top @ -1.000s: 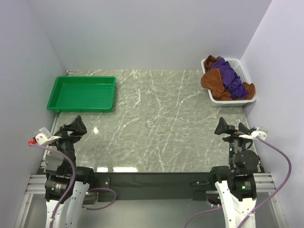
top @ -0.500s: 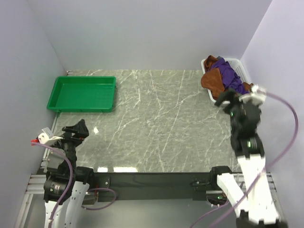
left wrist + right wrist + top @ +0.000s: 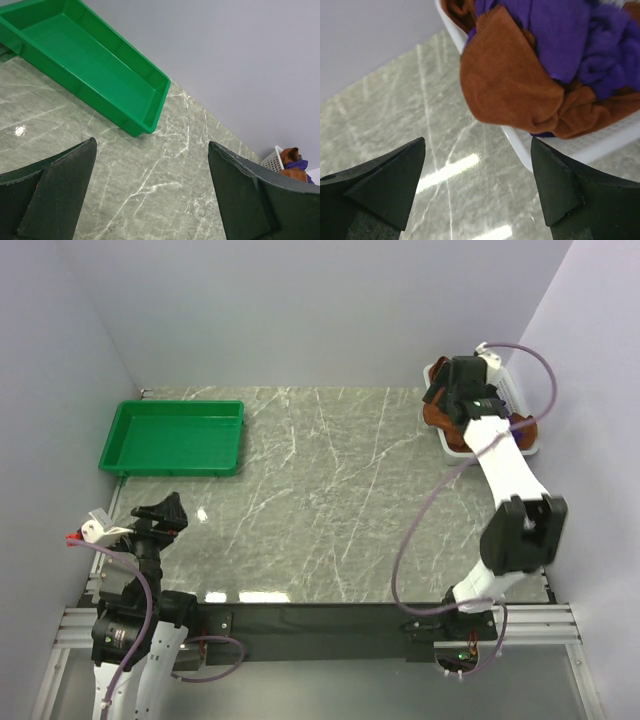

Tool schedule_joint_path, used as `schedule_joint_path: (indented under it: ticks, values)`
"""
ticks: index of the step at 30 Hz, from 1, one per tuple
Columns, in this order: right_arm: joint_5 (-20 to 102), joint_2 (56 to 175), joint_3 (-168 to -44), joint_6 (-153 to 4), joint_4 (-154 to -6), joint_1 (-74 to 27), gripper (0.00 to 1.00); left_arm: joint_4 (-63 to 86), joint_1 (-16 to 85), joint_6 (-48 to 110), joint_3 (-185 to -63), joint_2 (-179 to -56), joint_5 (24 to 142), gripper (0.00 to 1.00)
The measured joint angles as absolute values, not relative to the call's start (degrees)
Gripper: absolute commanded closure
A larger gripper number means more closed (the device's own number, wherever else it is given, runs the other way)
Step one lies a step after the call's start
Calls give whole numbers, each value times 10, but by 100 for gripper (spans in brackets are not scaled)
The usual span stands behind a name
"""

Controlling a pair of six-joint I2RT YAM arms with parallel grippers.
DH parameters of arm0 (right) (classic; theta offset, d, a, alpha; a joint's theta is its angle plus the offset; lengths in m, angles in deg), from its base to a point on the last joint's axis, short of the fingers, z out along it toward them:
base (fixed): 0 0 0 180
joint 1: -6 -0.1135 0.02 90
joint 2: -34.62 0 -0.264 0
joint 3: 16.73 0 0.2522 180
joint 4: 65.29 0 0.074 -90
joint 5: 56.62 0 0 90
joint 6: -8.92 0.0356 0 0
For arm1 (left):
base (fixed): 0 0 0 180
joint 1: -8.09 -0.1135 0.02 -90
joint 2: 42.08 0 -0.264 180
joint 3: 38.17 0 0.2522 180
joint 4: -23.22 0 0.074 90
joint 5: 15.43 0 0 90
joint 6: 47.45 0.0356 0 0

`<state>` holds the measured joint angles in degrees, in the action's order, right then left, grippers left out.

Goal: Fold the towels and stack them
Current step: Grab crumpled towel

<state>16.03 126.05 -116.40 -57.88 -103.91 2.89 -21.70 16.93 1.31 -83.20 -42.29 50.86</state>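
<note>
The rust-brown towel's flap (image 3: 445, 415) (image 3: 497, 89) hangs over the white basket's rim toward the green tray, below the purple towel. Next, my right gripper closes on it.
Crumpled rust-brown towels (image 3: 505, 85) and purple towels (image 3: 560, 35) lie piled in a white basket (image 3: 520, 145) at the table's far right. In the top view my right arm covers most of the pile, and only rust-brown cloth (image 3: 438, 417) shows at the basket's left edge. My right gripper (image 3: 440, 400) is open and empty. It hovers just over the basket's left rim, with its jaws (image 3: 477, 165) apart above the hanging rust-brown cloth and not touching it. My left gripper (image 3: 165, 510) is open and empty over the near left of the table (image 3: 150, 185).
An empty green tray (image 3: 172, 437) sits at the far left, also in the left wrist view (image 3: 90, 75). The grey marble table (image 3: 330, 490) lies between tray and basket. Walls close in the back and both sides. The basket (image 3: 275, 157) shows far off in the left wrist view.
My right arm has swung from the near right edge out to the basket at the far right. The left arm has barely moved.
</note>
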Motion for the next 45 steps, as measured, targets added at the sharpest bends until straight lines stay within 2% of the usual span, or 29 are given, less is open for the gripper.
schedule_joint_path:
  ticks: [7, 16, 17, 25, 28, 31, 33, 34, 35, 38, 45]
  values:
    - [114, 1416, -1234, -505, -1045, 30, 12, -217, 169, 13, -832, -423, 509, 1]
    - [70, 1485, -1243, -411, -1029, 46, 24, -217, 166, 14, -832, -423, 512, 1]
    - [69, 1489, -1243, -402, -1024, 49, 30, -217, 166, 14, -832, -423, 513, 1]
    - [76, 1492, -1233, -371, -972, 65, 60, -217, 162, 14, -832, -423, 518, 1]
    - [83, 1492, -1230, -370, -963, 73, 62, -217, 161, 14, -832, -423, 520, 1]
    - [91, 1492, -1230, -369, -961, 80, 57, -217, 161, 14, -832, -423, 522, 1]
    - [95, 1493, -1230, -369, -962, 82, 61, -217, 160, 14, -832, -423, 522, 1]
    - [96, 1493, -1230, -369, -961, 82, 67, -217, 160, 14, -832, -423, 522, 1]
    - [99, 1494, -1230, -370, -962, 82, 80, -217, 160, 14, -832, -423, 523, 1]
    - [105, 1494, -1230, -370, -961, 83, 100, -217, 160, 14, -832, -423, 523, 1]
    - [107, 1494, -1231, -384, -962, 83, 100, -216, 157, 14, -832, -423, 523, 1]
